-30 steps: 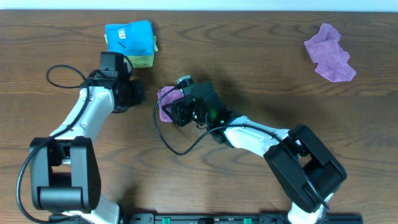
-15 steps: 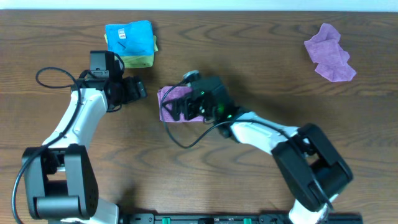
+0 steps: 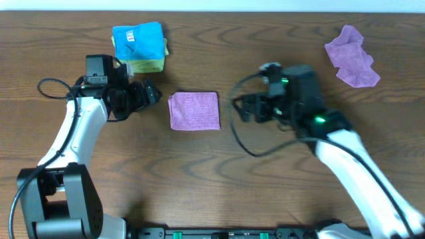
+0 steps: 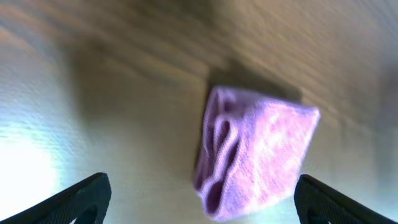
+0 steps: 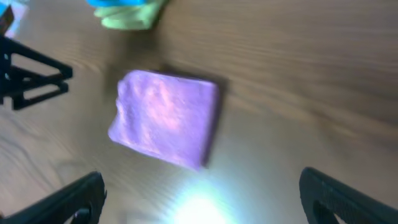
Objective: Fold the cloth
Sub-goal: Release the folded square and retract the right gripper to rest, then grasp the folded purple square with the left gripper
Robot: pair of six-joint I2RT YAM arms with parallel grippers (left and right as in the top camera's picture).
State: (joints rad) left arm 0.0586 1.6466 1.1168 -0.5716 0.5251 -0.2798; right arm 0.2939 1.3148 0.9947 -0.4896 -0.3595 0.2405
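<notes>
I will next use my left gripper to grab the layered folded edge [image 3: 171,111] [image 4: 217,158] of the lilac cloth, on the side facing the blue cloth's stack and my left gripper.
The cloth [image 3: 194,110] lies on the table as a small flat lilac rectangle, folded, between the two arms. My left gripper [image 3: 150,97] sits just left of it, open and pointing at it, touching nothing. In the left wrist view the cloth [image 4: 258,152] shows its layered folded edge ahead of my empty left gripper [image 4: 202,208]. My right gripper [image 3: 240,109] hangs open a short way right of the cloth. From the right wrist view the cloth [image 5: 165,118] is beyond my wide-apart right gripper [image 5: 205,199], with nothing between its fingers.
A blue cloth on a yellow-green one [image 3: 138,45] is stacked at the back left, close behind the left arm. Another crumpled purple cloth [image 3: 352,56] lies at the back right. The left gripper's black fingers [image 5: 31,74] show at the left edge of the right wrist view.
The right arm has pulled away to the right, uncovering the folded cloth, and its jaws stand wide. The left arm has drawn back slightly to the left.
</notes>
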